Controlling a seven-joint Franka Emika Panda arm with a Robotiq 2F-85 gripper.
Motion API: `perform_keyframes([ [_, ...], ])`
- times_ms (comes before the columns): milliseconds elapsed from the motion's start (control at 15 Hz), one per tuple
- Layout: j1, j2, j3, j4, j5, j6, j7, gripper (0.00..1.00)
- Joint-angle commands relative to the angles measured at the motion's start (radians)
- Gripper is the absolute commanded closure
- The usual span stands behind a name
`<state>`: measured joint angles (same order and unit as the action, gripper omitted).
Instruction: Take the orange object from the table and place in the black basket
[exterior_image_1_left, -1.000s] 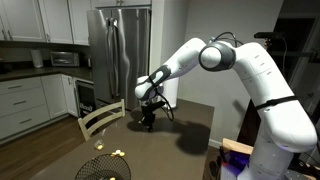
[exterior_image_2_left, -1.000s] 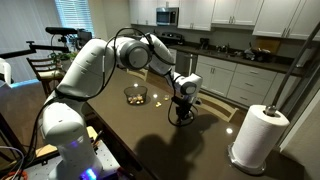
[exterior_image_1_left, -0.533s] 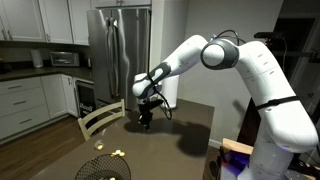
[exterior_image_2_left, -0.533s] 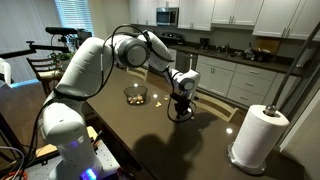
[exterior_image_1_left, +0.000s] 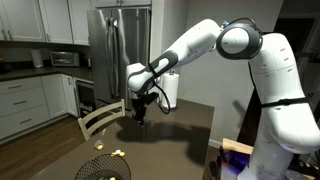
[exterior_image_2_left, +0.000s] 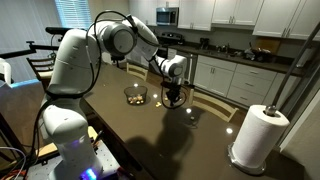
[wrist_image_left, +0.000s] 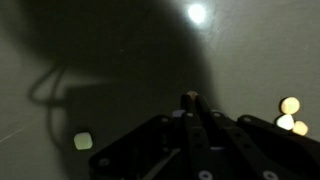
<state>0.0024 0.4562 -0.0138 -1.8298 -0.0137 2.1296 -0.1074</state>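
Observation:
Next, I release the orange object near the middle of the black basket (exterior_image_1_left: 107, 171), among the small pieces inside.
My gripper (exterior_image_1_left: 138, 117) hangs a little above the dark brown table (exterior_image_1_left: 190, 125), with its fingers shut. In the wrist view the fingertips (wrist_image_left: 190, 100) pinch a small pale orange object (wrist_image_left: 192, 93), of which only the tip shows. In an exterior view the gripper (exterior_image_2_left: 173, 102) is just right of the black basket (exterior_image_2_left: 137, 96), which stands on the table (exterior_image_2_left: 150, 140) with small yellowish pieces in it. The basket also shows low in an exterior view (exterior_image_1_left: 105, 168).
A paper towel roll (exterior_image_2_left: 255, 135) stands at the table's near right. A pale wooden chair (exterior_image_1_left: 100, 120) is at the table's edge and a steel fridge (exterior_image_1_left: 118, 50) behind it. Small pale pieces (wrist_image_left: 288, 112) and a pale square bit (wrist_image_left: 83, 141) show below the gripper.
The gripper has lifted off the table top, still shut, and the arm has swung sideways toward the basket.

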Motion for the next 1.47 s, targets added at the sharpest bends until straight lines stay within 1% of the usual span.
perform_keyframes([
  [0,0.043,-0.086,0.032,-0.088,-0.056,0.031,-0.002,0.96],
  [467,0.133,-0.112,0.099,-0.055,-0.154,-0.021,-0.027,0.95],
  [733,0.168,-0.112,0.132,-0.04,-0.189,-0.04,-0.049,0.96],
  [1000,0.199,-0.099,0.161,-0.017,-0.201,-0.074,-0.067,0.95],
  [1400,0.234,-0.102,0.21,-0.005,-0.19,-0.143,-0.117,0.96],
])
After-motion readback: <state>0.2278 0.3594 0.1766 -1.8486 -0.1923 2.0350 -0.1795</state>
